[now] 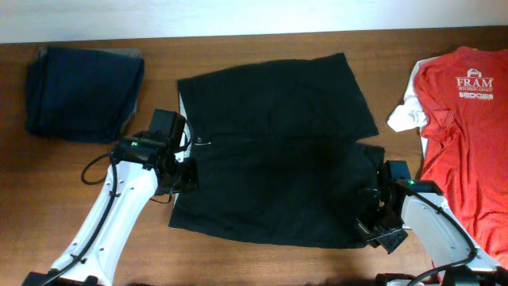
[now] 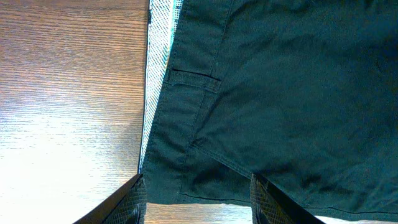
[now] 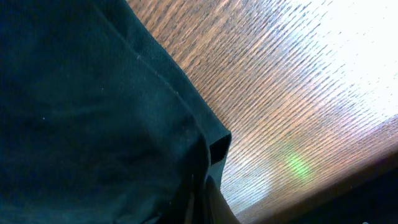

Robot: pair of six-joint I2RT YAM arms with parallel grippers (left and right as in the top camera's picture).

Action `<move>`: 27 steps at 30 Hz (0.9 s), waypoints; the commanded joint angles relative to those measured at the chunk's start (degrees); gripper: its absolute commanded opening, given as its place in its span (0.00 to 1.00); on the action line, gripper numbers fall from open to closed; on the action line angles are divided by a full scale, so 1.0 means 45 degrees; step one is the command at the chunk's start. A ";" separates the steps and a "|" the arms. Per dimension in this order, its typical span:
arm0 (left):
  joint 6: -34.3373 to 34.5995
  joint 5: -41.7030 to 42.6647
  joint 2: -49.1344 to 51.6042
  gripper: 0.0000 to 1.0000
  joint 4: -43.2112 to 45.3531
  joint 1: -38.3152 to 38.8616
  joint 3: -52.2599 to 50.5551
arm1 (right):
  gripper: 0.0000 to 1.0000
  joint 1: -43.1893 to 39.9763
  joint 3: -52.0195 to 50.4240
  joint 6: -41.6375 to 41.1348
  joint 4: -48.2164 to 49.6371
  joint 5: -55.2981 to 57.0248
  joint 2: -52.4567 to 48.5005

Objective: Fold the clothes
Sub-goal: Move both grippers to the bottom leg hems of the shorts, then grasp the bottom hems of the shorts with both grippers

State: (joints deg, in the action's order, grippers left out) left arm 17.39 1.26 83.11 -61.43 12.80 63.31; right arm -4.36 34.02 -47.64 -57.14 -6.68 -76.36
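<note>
The clothes' bottom edge is held by my right gripper alone, so next I draw my left gripper back and pinch the clothes' loose corner (image 1: pixel 174 224) by the pale band before the fold.
The clothes (image 1: pixel 278 159), a black shorts-like garment, lie spread flat in the middle of the table. A pale inner band (image 2: pixel 155 74) shows along their left edge. My left gripper (image 1: pixel 181 173) is at that left edge, raised over the wood. In the left wrist view the left gripper (image 2: pixel 199 208) is open, its fingers (image 2: pixel 134 202) straddling the garment's bottom corner (image 2: pixel 199 186) with nothing pinched. My right gripper (image 1: pixel 371 221) is at the lower right corner of the clothes. In the right wrist view the right gripper (image 3: pixel 205 190) is shut on the black hem (image 3: pixel 214 146), which bunches at the jaws.
Folded dark navy clothes (image 1: pixel 83 91) sit at the back left. A red T-shirt (image 1: pixel 464 119) with white print lies along the right side. Bare wood (image 2: pixel 68 93) lies left of the shorts. The table's front edge (image 3: pixel 348 180) is close to the right gripper.
</note>
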 commanded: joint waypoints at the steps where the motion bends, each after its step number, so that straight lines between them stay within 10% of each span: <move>1: 0.0034 0.0092 -0.0151 0.54 -0.0015 0.0063 -0.0087 | 0.04 -0.0044 0.0204 0.0437 -0.0019 0.0248 0.0029; 13: 0.2958 -0.0136 -0.3774 0.67 -0.4163 -0.1214 -0.0243 | 0.04 -0.0044 0.0209 0.1540 -0.0384 0.0199 0.0029; 17: 0.3764 0.0670 -0.3735 0.78 -0.0418 -0.1214 -0.4750 | 0.04 -0.0044 0.0204 0.1540 -0.0335 0.0189 0.0029; 27: 0.5678 -0.0083 -0.1972 0.52 0.2671 -0.1214 -0.4906 | 0.04 -0.0044 0.0204 0.1540 -0.0092 0.0199 0.0029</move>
State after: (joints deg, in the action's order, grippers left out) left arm 39.44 1.61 70.28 -51.66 7.57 41.12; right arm -4.36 34.46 -40.51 -57.78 -6.70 -76.31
